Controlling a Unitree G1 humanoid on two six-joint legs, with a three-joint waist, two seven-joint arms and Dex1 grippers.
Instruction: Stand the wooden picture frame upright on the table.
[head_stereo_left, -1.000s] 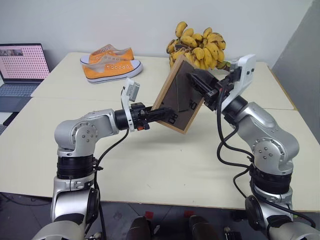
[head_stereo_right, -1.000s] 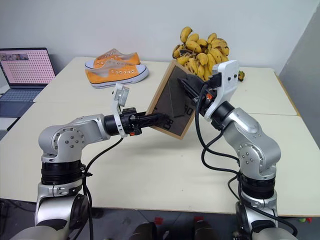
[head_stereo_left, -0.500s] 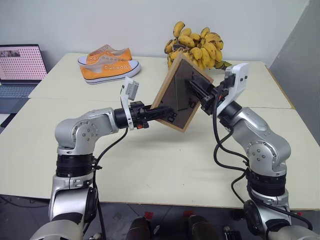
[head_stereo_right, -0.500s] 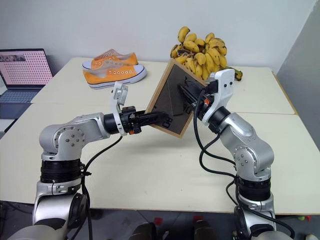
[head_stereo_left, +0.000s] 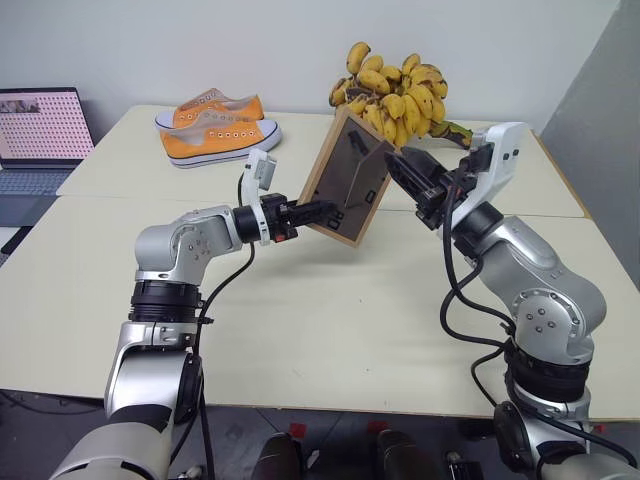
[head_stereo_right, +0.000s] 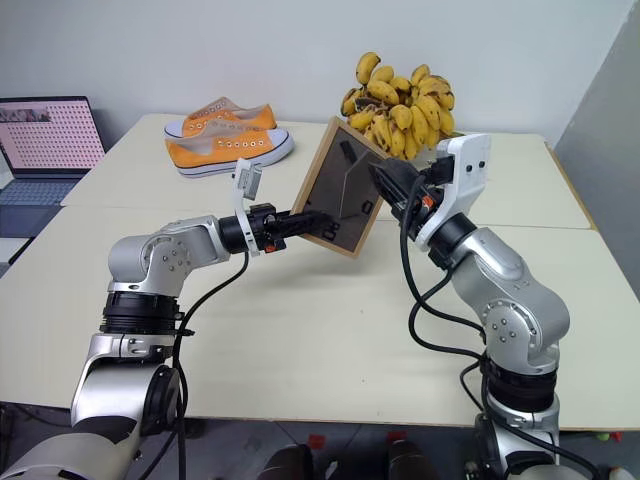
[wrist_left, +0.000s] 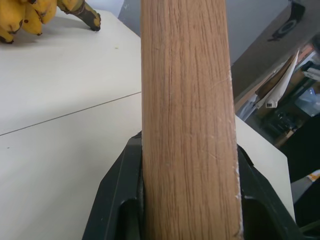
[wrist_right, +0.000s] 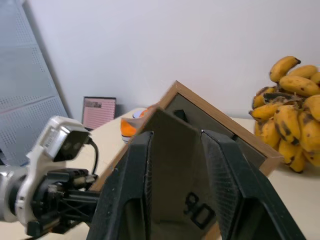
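I can see the wooden picture frame's dark back facing me, so I should leave the frame's fold-out stand with my right gripper and take the frame's free edge (head_stereo_left: 373, 212) to turn it around.
The wooden picture frame (head_stereo_left: 338, 190) hangs tilted over the table (head_stereo_left: 330, 320), its dark back facing me and its lower corner well above the tabletop. My left gripper (head_stereo_left: 318, 212) is shut on the frame's lower left edge; in the left wrist view the light-wood edge (wrist_left: 185, 125) sits between the black fingers (wrist_left: 117, 195). The fold-out stand (head_stereo_left: 373, 165) sticks out from the back. My right gripper (head_stereo_left: 394, 160) is part open at that stand; the right wrist view has the grey stand (wrist_right: 172, 165) beyond its fingers (wrist_right: 127, 190).
A large bunch of bananas (head_stereo_left: 395, 85) lies just behind the frame. A pair of orange shoes (head_stereo_left: 215, 125) sits at the back left, and an open laptop (head_stereo_left: 40, 135) stands off the table's left side. The table's seam (head_stereo_left: 100, 197) runs across under the arms.
My left arm has stretched out and carried the frame farther from me, lower and more upright. The stand has swung out from the frame's back in front of my part-open right gripper.
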